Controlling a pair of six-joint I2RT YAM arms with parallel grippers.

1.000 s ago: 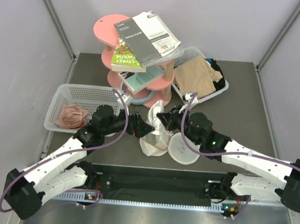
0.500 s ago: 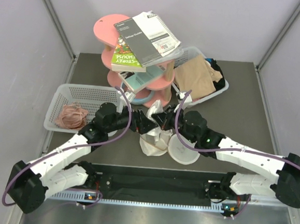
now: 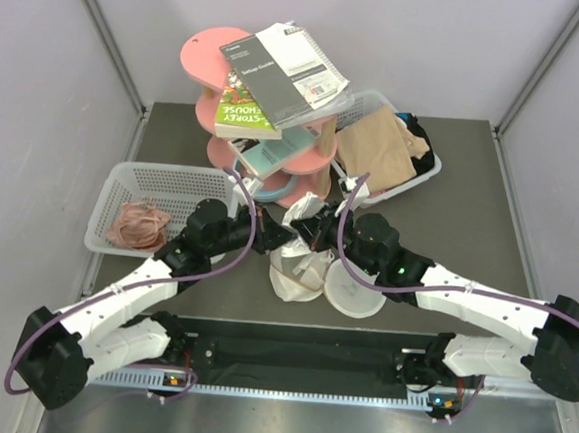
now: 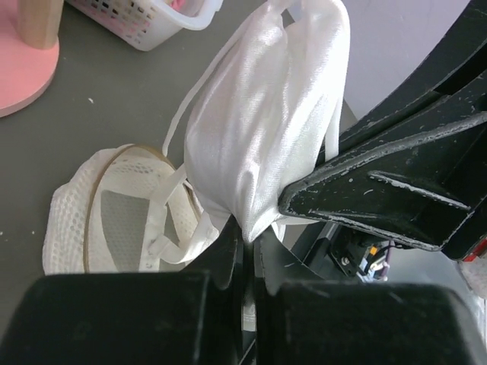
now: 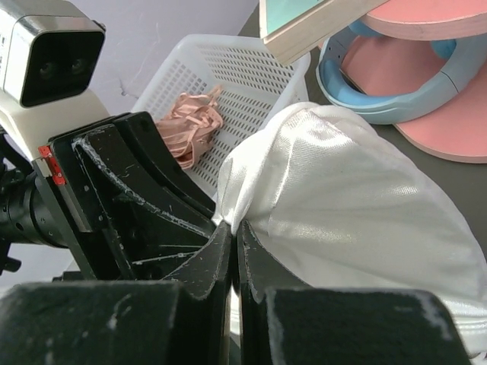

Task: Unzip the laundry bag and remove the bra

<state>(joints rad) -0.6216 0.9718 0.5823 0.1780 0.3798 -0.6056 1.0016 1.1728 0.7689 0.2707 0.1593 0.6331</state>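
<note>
The bra, now lifted above the table between both arms, will come out of my left gripper's hold in the white basket (image 3: 205,215), next to the pinkish bundle, toward the pink stand.
The bra (image 3: 302,221) is a shiny off-white bundle lifted above the table between both arms. My left gripper (image 3: 281,239) is shut on its lower fold; in the left wrist view the bra (image 4: 259,129) hangs from the gripper (image 4: 245,237) with thin straps trailing. My right gripper (image 3: 309,235) is shut on another edge of the bra (image 5: 358,213), pinched at the gripper (image 5: 233,226). The laundry bag (image 3: 353,289) lies open on the table below; the left wrist view shows the laundry bag (image 4: 114,217) with its mesh and ring rim gaping.
A pink tiered stand (image 3: 274,155) with books stands just behind the grippers. A white basket (image 3: 122,178) with a pinkish bundle (image 3: 136,225) sits at the left. Another basket (image 3: 423,175) with tan cloth sits at the back right. The two grippers almost touch.
My left gripper was open and has shut on the bra after moving right toward it. The right gripper has shifted slightly left with the bra still pinched.
</note>
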